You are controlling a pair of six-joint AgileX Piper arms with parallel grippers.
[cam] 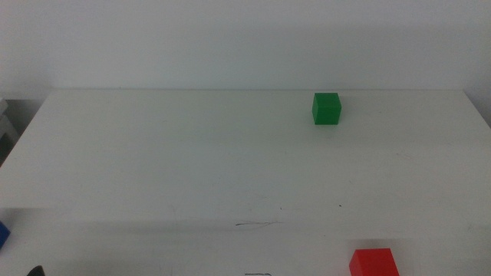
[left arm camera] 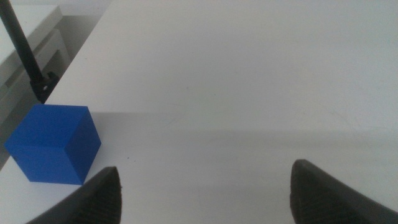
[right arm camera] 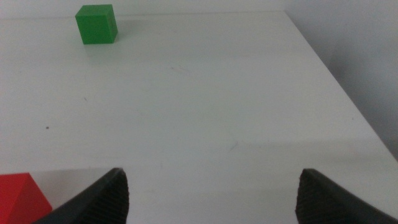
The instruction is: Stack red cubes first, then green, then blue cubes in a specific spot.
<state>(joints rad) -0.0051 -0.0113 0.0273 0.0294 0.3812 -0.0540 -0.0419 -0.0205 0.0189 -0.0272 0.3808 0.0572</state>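
Observation:
Next, my right gripper grabs the opposite sides (cam: 374,263) (right arm camera: 21,200) of the red cube, because red comes first in the stack.
The green cube (cam: 326,108) stands at the back of the white table, right of centre; it also shows in the right wrist view as the green cube (right arm camera: 96,23). Cut off by the picture's lower border, the red cube (cam: 374,262) sits at the near right. At the near left edge only a sliver of the blue cube (cam: 2,234) appears. A thin dark scratch marks the spot (cam: 257,224) near the front middle. My left gripper (left arm camera: 206,173) is open, with the blue cube (left arm camera: 55,143) just beyond one jaw. My right gripper (right arm camera: 212,177) is open too, the red cube (right arm camera: 18,199) beside one jaw.
A dark thin pole (left arm camera: 22,50) rises by the table's left edge next to a white shelf (left arm camera: 31,31). The table's right edge (right arm camera: 348,93) runs close to my right gripper. A white wall stands behind the table.

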